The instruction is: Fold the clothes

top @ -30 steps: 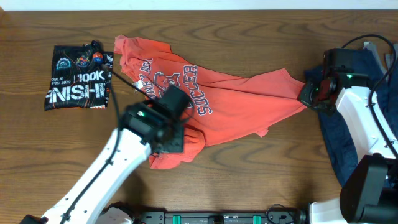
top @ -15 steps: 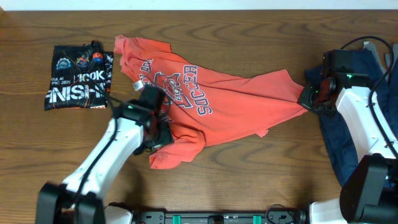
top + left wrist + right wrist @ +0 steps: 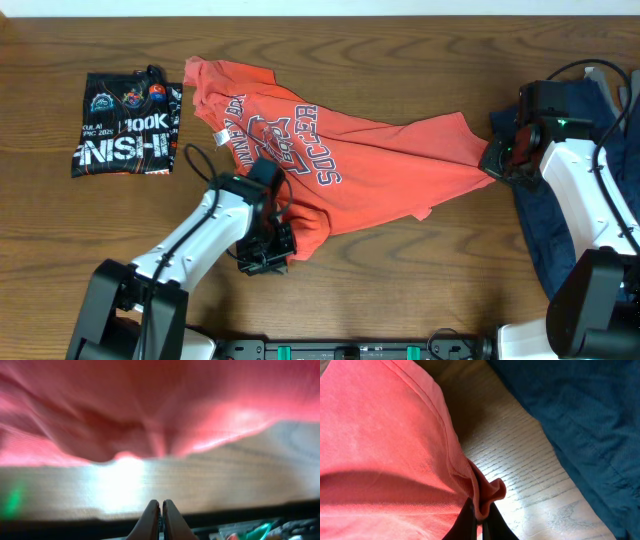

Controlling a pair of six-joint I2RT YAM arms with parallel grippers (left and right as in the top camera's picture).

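Note:
The orange-red T-shirt's near edge is beyond the empty fingers of my left gripper, so next I reach outward and grab its bunched corner (image 3: 309, 240) before I pull it straight.
An orange-red T-shirt (image 3: 380, 150) with a SOCCER print lies crumpled across the middle of the table. My left gripper (image 3: 262, 260) sits at the shirt's lower-left corner, near the table's front edge. In the left wrist view this gripper (image 3: 161, 506) is shut with nothing between its fingers, and the shirt (image 3: 150, 405) hangs blurred a little beyond them. My right gripper (image 3: 493, 160) is shut on a fold of the shirt's right edge (image 3: 487, 492). A navy blue T-shirt (image 3: 545, 240) lies bunched under the right arm.
A folded black printed shirt (image 3: 128, 135) lies at the back left. The navy cloth (image 3: 580, 410) fills the upper right of the right wrist view, with bare wood (image 3: 520, 460) between it and the orange-red shirt. The table's front edge is close behind the left gripper.
My left gripper has moved from over the shirt's print toward the front, to the lower-left corner, and has gone from open to shut. The right gripper has kept its hold and place.

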